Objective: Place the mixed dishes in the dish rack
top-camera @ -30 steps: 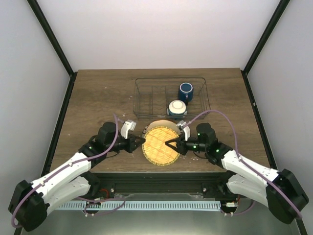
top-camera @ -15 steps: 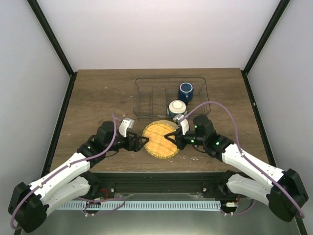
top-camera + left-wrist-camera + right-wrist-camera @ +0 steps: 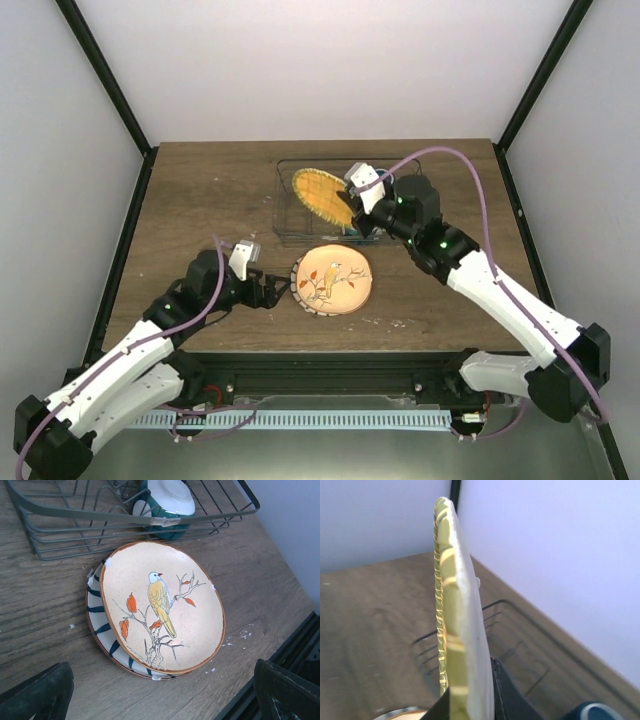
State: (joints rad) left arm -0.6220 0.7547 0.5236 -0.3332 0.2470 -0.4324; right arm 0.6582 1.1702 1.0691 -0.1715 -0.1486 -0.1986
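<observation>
Next, my right gripper lets go of the yellow-orange woven plate upright in the empty end of the dish rack [image 3: 317,196] [image 3: 496,652], opposite the mug.
My right gripper [image 3: 348,208] is shut on the rim of the yellow-orange woven plate [image 3: 322,194], which it holds on edge above the left part of the dish rack [image 3: 284,236]. The right wrist view shows that plate [image 3: 454,625] edge-on between the fingers, with the wire rack [image 3: 520,630] below. A cream plate with a bird and orange leaves [image 3: 333,280] lies on the table on top of a blue-striped plate [image 3: 100,625]. My left gripper [image 3: 284,290] stands open just left of that stack, holding nothing. An upturned teal cup with a white base [image 3: 168,498] sits in the rack. A blue mug [image 3: 592,713] peeks in.
The wire rack's near rim [image 3: 125,517] runs just behind the stacked plates. The table's front edge [image 3: 280,650] and a black frame rail lie close in front of the stack. White crumbs [image 3: 240,636] dot the wood.
My right arm lifted the yellow woven plate off the stack and carried it back over the rack. My left gripper opened and let go of it. The bird plate is uncovered now.
</observation>
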